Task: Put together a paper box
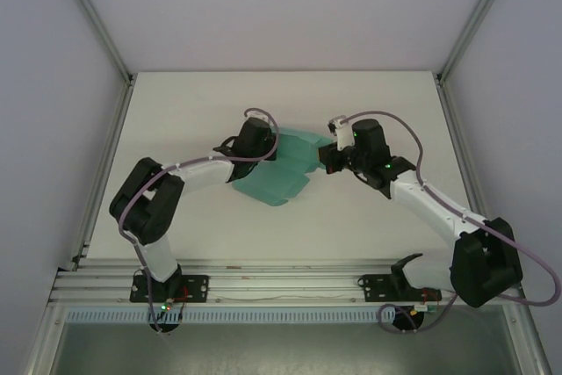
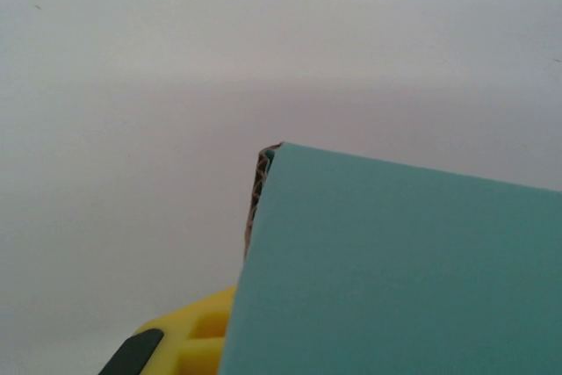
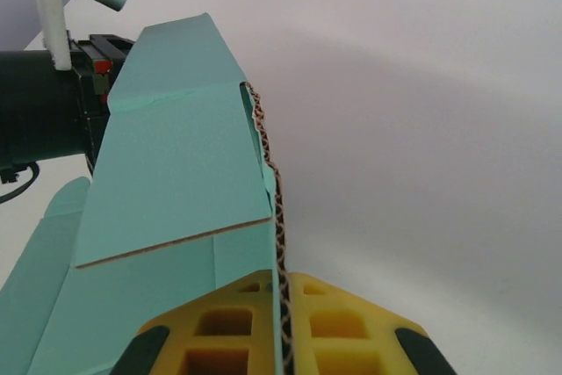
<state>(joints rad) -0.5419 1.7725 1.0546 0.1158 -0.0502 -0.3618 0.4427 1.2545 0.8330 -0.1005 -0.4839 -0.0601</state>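
A flap of the paper box covers the left gripper's finger, so the robot should open that gripper, back it out and pinch the paper box's folded corner (image 2: 261, 183).
The teal-green paper box (image 1: 281, 173) is a part-folded card sheet held above the middle of the table between both grippers. My left gripper (image 1: 266, 142) is at its left end. In the left wrist view the paper box (image 2: 395, 270) covers the jaws, with one yellow finger (image 2: 189, 340) pressed against its edge. My right gripper (image 1: 327, 160) holds the right end. In the right wrist view the corrugated edge of the paper box (image 3: 176, 173) runs straight between the two yellow fingers of my right gripper (image 3: 281, 305), which are shut on it.
The white table (image 1: 176, 111) lies inside a frame with grey walls and aluminium posts (image 1: 457, 50). A rail (image 1: 281, 287) runs along the near edge. The left arm's dark wrist (image 3: 35, 120) sits just behind the card in the right wrist view.
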